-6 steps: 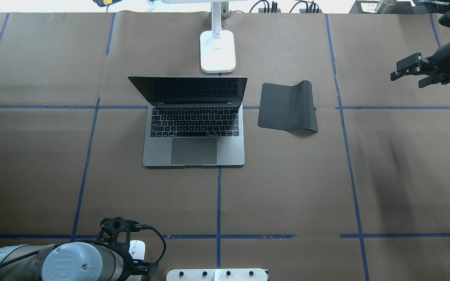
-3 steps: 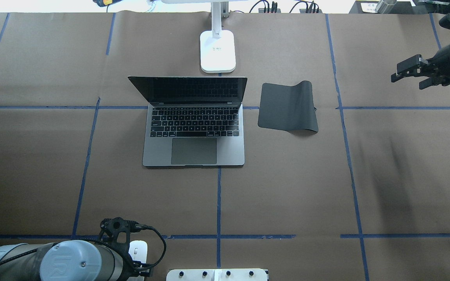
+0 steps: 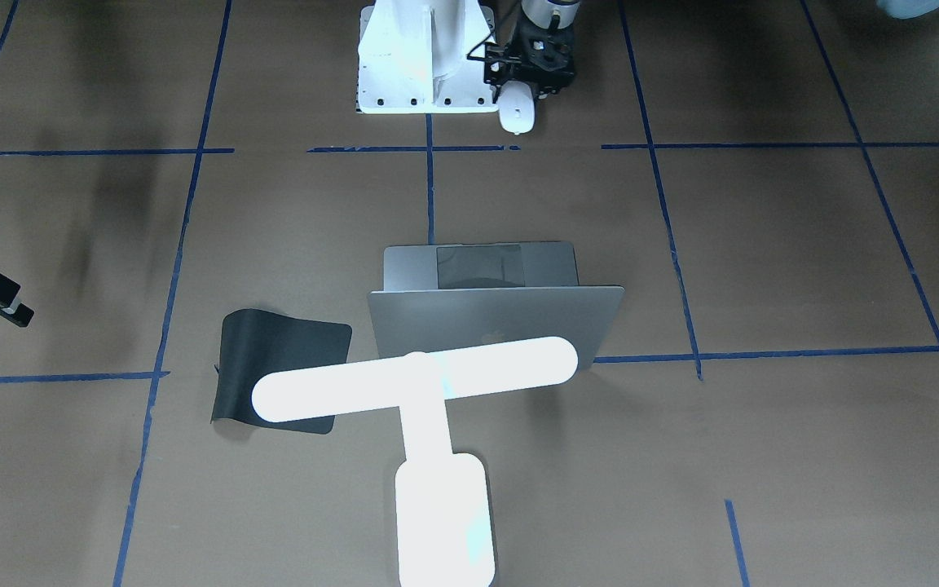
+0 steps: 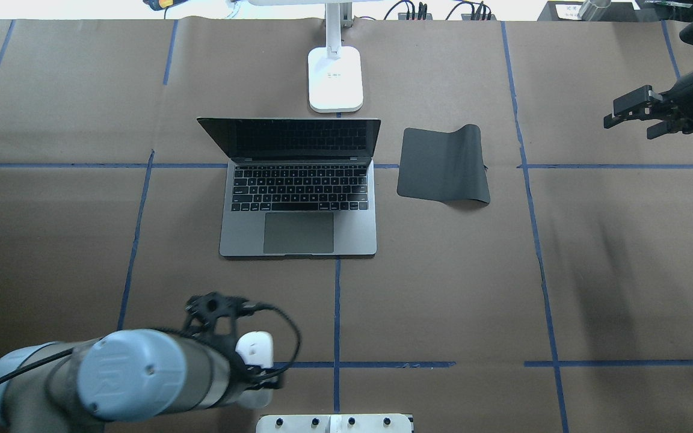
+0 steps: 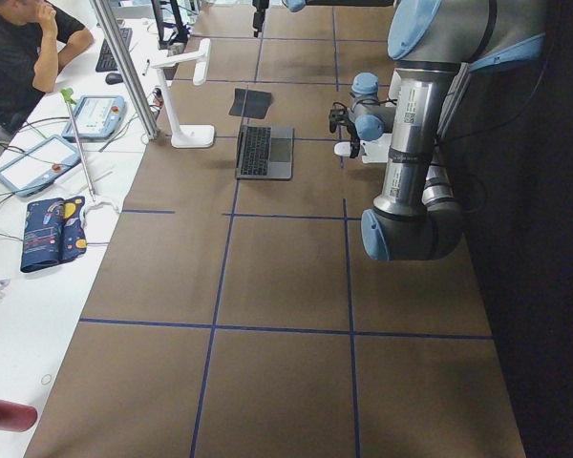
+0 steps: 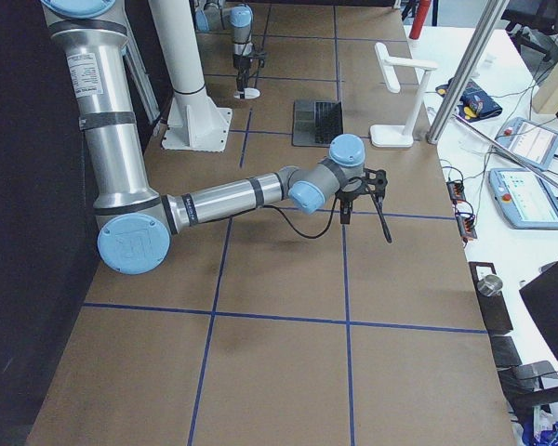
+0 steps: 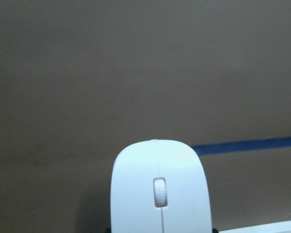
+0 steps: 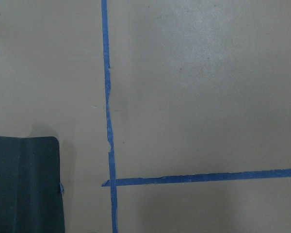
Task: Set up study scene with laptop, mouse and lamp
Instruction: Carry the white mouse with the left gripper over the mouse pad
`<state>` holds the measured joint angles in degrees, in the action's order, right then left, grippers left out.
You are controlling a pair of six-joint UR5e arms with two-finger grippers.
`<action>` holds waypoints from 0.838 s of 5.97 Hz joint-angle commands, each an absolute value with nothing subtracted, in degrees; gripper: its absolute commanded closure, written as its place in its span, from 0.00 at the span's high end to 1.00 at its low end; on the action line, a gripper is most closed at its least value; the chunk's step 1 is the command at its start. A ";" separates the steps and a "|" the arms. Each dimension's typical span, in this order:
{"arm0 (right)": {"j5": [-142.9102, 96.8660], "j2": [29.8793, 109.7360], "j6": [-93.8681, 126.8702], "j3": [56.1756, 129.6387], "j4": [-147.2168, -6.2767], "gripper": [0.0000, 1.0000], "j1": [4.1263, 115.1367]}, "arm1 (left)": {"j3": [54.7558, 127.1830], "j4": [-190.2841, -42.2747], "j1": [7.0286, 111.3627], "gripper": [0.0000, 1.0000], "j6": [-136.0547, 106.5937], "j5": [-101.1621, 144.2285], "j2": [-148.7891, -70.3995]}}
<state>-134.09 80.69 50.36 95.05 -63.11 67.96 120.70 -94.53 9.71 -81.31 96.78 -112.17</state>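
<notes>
My left gripper is going to put the white mouse down on the black mat [image 3: 257, 357] near the mat's curled edge.
My left gripper [image 4: 249, 368] is shut on the white mouse [image 4: 254, 347] by its rear end, near the robot-side table edge. The mouse fills the bottom of the left wrist view [image 7: 160, 189], nose forward. The front view shows the left gripper [image 3: 531, 73] and the mouse [image 3: 517, 112] beside the pedestal. The open grey laptop [image 4: 298, 204] sits mid-table, its lid [image 3: 494, 322] facing the front camera. The glowing lamp [image 3: 416, 379] stands behind it, base [image 4: 335, 78] on the paper. My right gripper [image 4: 629, 123] is open and empty at the far right.
A black mat [image 4: 443, 163] with one curled edge lies right of the laptop; its corner shows in the right wrist view [image 8: 24, 184]. The white bolted pedestal [image 4: 334, 423] is at the near edge. Blue tape lines [image 4: 337, 313] cross the brown paper.
My left gripper, holding the mouse, has risen and moved forward and right, toward the pedestal. My right gripper has drifted slightly right.
</notes>
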 commanded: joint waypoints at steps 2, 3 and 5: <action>-134.21 80.95 50.36 95.88 -63.11 1.00 68.03 | 107.11 -96.66 15.26 0.00 -67.37 96.77 -129.59; -134.38 81.12 50.36 96.41 -63.11 1.00 68.11 | 95.57 -104.16 17.03 0.00 -63.32 96.77 -136.25; -134.38 81.74 50.36 96.85 -63.11 1.00 68.03 | 66.92 -112.58 20.55 0.00 -63.28 96.68 -156.00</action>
